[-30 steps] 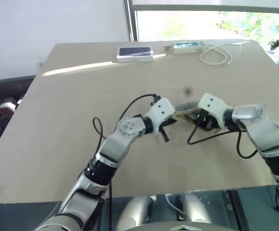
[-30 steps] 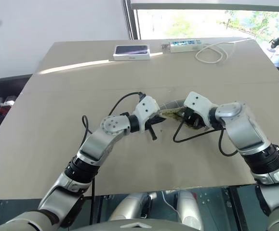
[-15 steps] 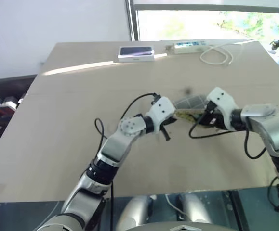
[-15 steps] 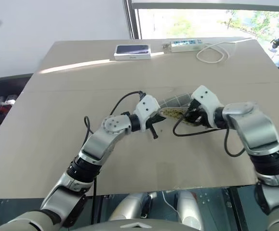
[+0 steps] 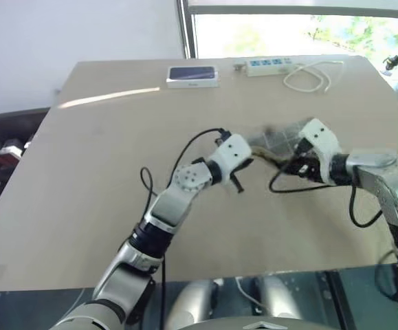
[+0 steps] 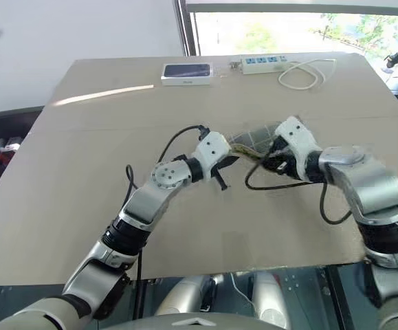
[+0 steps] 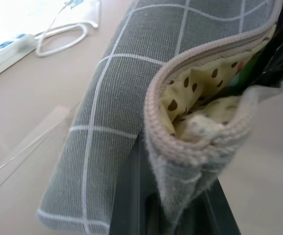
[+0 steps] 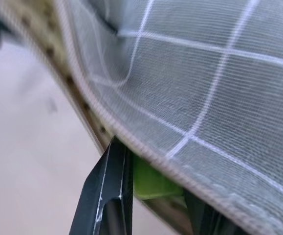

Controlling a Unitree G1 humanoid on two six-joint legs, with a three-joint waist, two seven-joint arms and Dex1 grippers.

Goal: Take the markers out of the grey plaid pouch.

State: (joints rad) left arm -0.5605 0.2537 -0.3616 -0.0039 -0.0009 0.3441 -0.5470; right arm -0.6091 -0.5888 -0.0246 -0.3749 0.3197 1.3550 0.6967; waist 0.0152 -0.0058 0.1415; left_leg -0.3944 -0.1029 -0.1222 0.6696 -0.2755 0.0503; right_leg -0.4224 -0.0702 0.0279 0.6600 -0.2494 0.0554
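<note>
My right gripper is going to put the lime-green marker down on the tan table point(image 5: 337, 180) beside the grey plaid pouch, away from my left gripper.
The grey plaid pouch point(image 5: 275, 139) hangs above the table between my two hands. My left gripper point(image 5: 248, 163) is shut on the rim at one end of its open mouth, and its fingers point(image 7: 129, 196) pinch the zip edge. The lining point(image 7: 200, 83) is pale yellow with brown dots. My right gripper point(image 6: 271, 159) reaches into the mouth from the other side. A lime-green marker point(image 8: 148, 178) sits between its black fingers point(image 8: 107, 196) under the pouch edge point(image 8: 205, 73). The red marker is hidden.
On the tan table point(image 5: 102, 172), a white-edged box with a dark top point(image 5: 193, 75) lies at the far middle. A white power strip point(image 5: 267, 66) with its coiled cable point(image 5: 312, 79) lies at the far right. Black cables loop from both wrists.
My right hand has risen and rolled, drawing away to the right. The pouch now shows more of its grey side between the hands. The left hand has hardly moved.
</note>
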